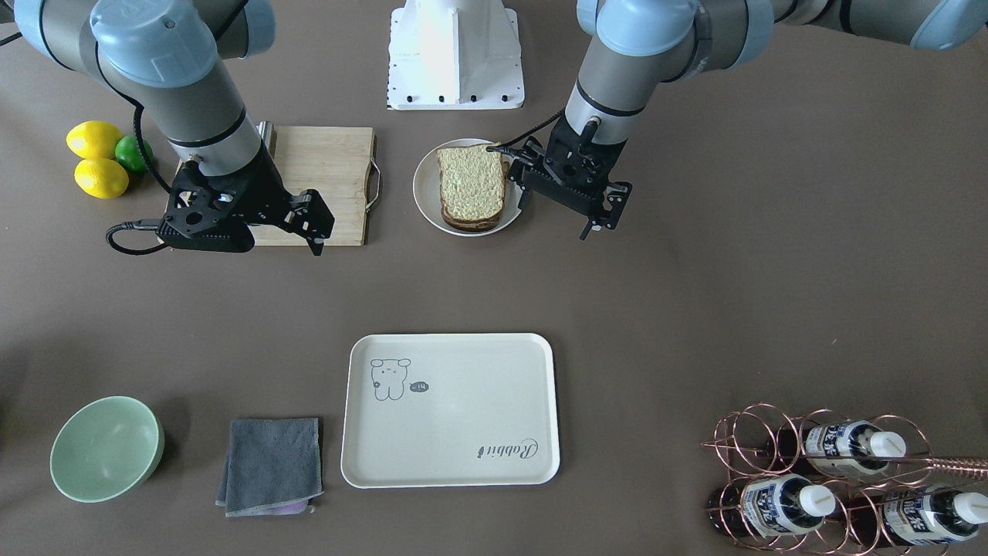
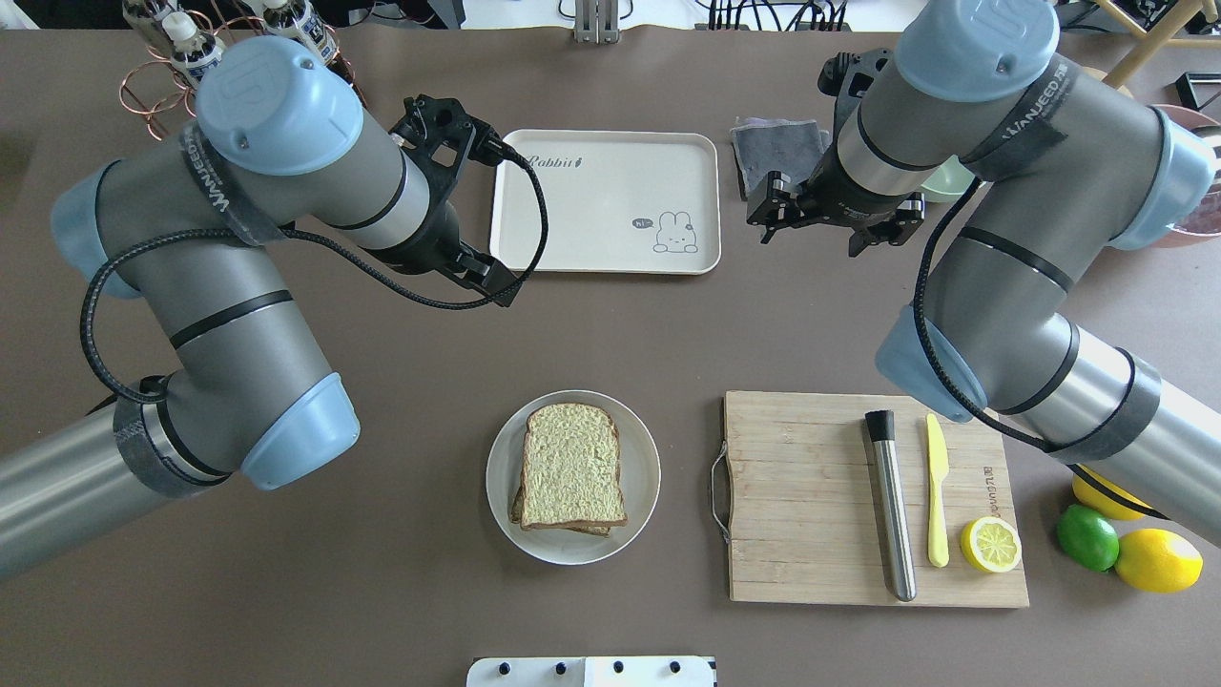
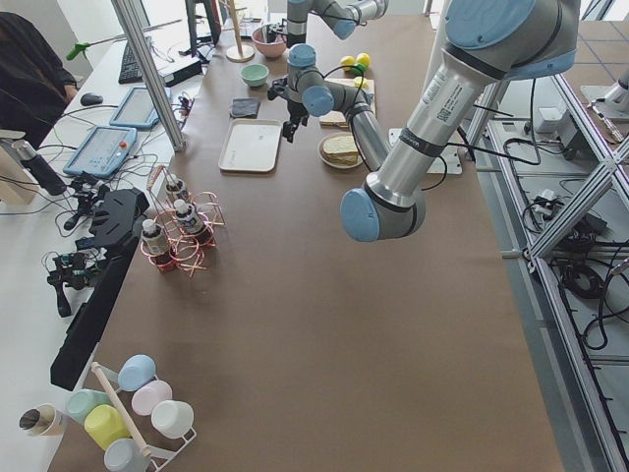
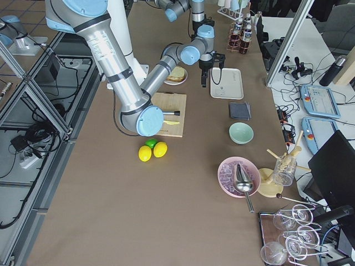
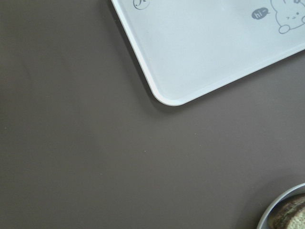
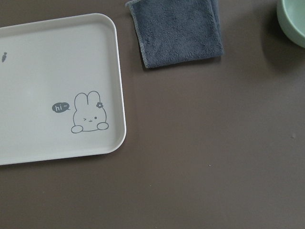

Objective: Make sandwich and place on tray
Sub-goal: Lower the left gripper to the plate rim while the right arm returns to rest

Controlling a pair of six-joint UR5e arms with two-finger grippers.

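Note:
My left gripper is going to close on the rim [image 1: 521, 198] of the white plate, on the side that faces away from the wooden cutting board.
The sandwich [image 1: 472, 185] is two speckled bread slices stacked on a round white plate [image 1: 423, 189], at mid-table in the overhead view [image 2: 572, 466]. The egg is hidden. The cream tray [image 1: 463, 401] lies bare beyond the plate, and it also shows in the overhead view [image 2: 591, 210] and both wrist views [image 5: 200, 43] [image 6: 47, 71]. My left gripper [image 2: 460, 205] hovers over the table by the tray's left edge, and its jaws look spread and empty. My right gripper [image 2: 832, 215] hovers to the right of the tray, also spread and empty.
A wooden cutting board [image 2: 811, 496] holds a steel rod [image 2: 889, 506], a yellow knife [image 2: 937, 496] and a half lemon [image 2: 990, 544]. Lemons and a lime [image 1: 96, 158] lie beside it. A grey cloth [image 1: 272, 463], a green bowl [image 1: 106, 448] and a copper bottle rack [image 1: 834, 486] stand near the tray.

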